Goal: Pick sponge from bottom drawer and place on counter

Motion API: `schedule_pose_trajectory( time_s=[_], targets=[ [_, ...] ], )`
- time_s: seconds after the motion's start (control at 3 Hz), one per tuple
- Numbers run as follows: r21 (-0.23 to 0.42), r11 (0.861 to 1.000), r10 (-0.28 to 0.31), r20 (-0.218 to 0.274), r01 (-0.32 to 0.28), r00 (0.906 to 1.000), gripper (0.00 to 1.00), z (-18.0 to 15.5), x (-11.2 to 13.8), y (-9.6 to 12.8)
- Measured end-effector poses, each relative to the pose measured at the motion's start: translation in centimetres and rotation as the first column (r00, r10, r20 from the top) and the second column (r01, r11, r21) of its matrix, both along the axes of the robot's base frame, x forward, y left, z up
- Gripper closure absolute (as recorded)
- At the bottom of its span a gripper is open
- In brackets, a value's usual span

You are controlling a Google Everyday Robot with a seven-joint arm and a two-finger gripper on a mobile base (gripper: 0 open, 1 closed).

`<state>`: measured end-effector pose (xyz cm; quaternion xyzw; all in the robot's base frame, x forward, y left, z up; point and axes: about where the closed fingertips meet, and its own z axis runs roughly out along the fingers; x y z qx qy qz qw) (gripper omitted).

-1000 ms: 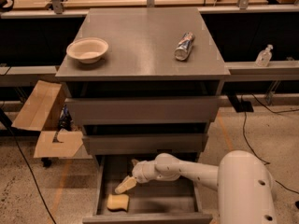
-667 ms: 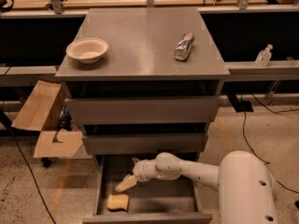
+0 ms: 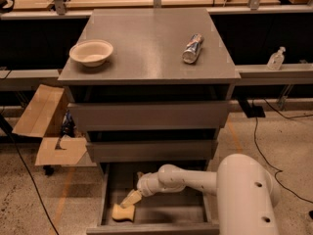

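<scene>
The robot's gripper should close on the sponge's far edge (image 3: 129, 207), the one toward the middle of the bottom drawer.
The sponge (image 3: 122, 213), a small pale yellow block, lies in the front left corner of the open bottom drawer (image 3: 171, 208). My gripper (image 3: 131, 199) reaches into the drawer from the right. It points down and left, with its tip right above the sponge's top edge, touching or almost touching it. My white arm (image 3: 181, 179) stretches across the middle of the drawer. The grey counter (image 3: 146, 38) on top of the cabinet holds no sponge.
A cream bowl (image 3: 91, 51) stands at the counter's left and a crushed can (image 3: 192, 48) lies at its right. The two upper drawers (image 3: 149, 115) are shut above the pulled-out bottom one. An open cardboard box (image 3: 46, 126) sits on the floor at left. A clear bottle (image 3: 275, 58) stands on the right ledge.
My gripper has dropped a little lower and closer to the sponge. The sponge has not moved.
</scene>
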<state>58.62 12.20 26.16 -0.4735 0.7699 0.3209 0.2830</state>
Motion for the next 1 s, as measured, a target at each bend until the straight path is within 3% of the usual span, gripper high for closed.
schedule_pose_trajectory(
  time_s=[1.0],
  targets=[
    [-0.068, 0.998, 0.000, 0.072, 0.004, 0.9974, 0.00, -7.8, 0.7, 2.2]
  ],
)
